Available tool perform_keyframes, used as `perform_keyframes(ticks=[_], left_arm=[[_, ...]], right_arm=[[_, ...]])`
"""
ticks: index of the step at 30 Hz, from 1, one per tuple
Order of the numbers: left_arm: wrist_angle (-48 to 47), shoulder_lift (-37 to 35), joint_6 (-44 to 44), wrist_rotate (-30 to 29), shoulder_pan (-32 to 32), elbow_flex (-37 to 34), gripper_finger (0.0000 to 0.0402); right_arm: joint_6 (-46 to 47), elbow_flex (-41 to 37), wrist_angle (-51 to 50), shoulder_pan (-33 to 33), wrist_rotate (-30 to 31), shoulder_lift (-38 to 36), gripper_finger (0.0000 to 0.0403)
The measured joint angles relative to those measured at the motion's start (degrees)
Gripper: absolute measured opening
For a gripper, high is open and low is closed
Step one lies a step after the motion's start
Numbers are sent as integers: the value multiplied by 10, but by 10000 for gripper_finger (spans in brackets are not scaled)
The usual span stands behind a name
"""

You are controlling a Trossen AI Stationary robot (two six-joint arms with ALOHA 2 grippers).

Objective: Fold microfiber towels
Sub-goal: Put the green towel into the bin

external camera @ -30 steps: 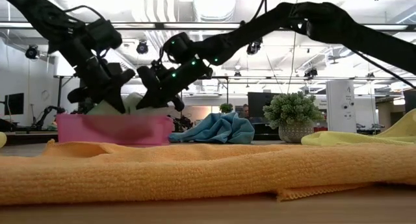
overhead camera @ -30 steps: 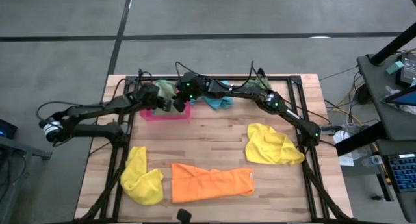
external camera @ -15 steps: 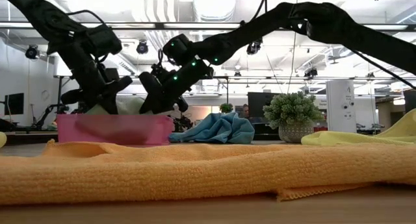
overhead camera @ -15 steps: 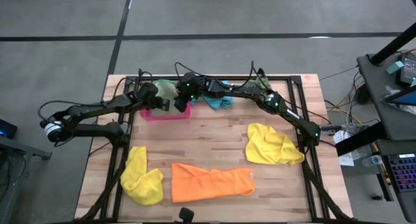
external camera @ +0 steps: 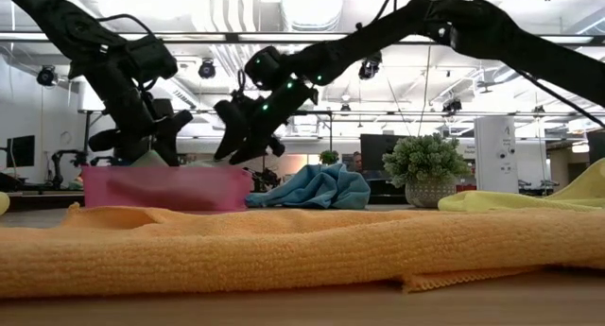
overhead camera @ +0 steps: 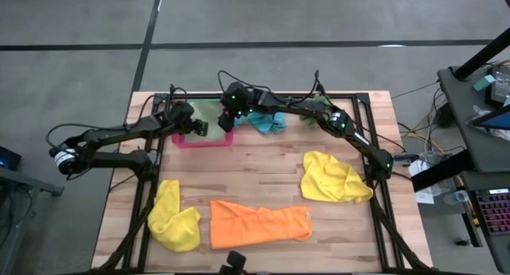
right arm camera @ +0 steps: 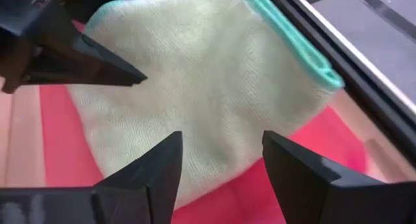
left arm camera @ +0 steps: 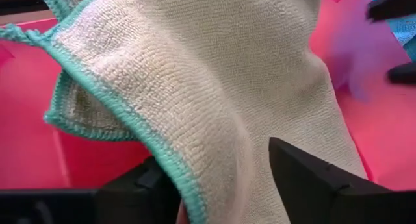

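The towel's hem corner is crooked, so next my left gripper releases the light green towel's fold and pinches that hemmed corner (left arm camera: 58,42) beyond it.
A light green towel (overhead camera: 209,110) with a teal hem lies crumpled in the pink tray (overhead camera: 190,140) at the table's far edge. My left gripper (overhead camera: 198,128) is open at the tray, and a fold of the towel (left arm camera: 214,107) runs down between its fingers. My right gripper (right arm camera: 221,152) hovers open above the towel's other side, clear of it. A turquoise towel (overhead camera: 268,122) lies bunched right of the tray. Two yellow towels (overhead camera: 333,178) (overhead camera: 174,216) and a flat orange one (overhead camera: 259,224) lie nearer. My left gripper has the green towel's hemmed fold (left arm camera: 175,175) between its open fingers (left arm camera: 312,178), which slant down into the tray. Whether the fingers touch the cloth, I cannot tell. The towel rests on the tray.
A small spiky plant (external camera: 423,165) stands at the far right of the table. The black frame rails (overhead camera: 362,139) run along the table's sides and far edge. Bare wood shows in the middle between the tray and the orange towel.
Both grippers have opened and let go of the light green towel, which has sunk from between them into the tray. My right gripper has risen and drawn back a little toward the table's right; my left gripper has stayed at the tray.
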Motion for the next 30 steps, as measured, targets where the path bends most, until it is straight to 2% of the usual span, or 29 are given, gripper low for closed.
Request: perform_keyframes(ticks=[8, 19, 24, 28, 30], left_arm=[[-121, 0, 1, -38, 0, 50, 211], [-218, 0, 36, -40, 0, 128, 211], [-215, 8, 52, -25, -4, 136, 200], [-214, 41, 74, -24, -5, 132, 172], [-210, 69, 84, -42, -5, 131, 153]], right_arm=[[-40, 0, -85, 0, -1, -47, 203], [-103, -13, -217, 1, -1, -116, 203], [-117, -58, -223, 1, -5, -162, 203], [-119, -119, -209, 1, -7, -209, 203], [-115, -157, -191, 2, -7, -233, 203]])
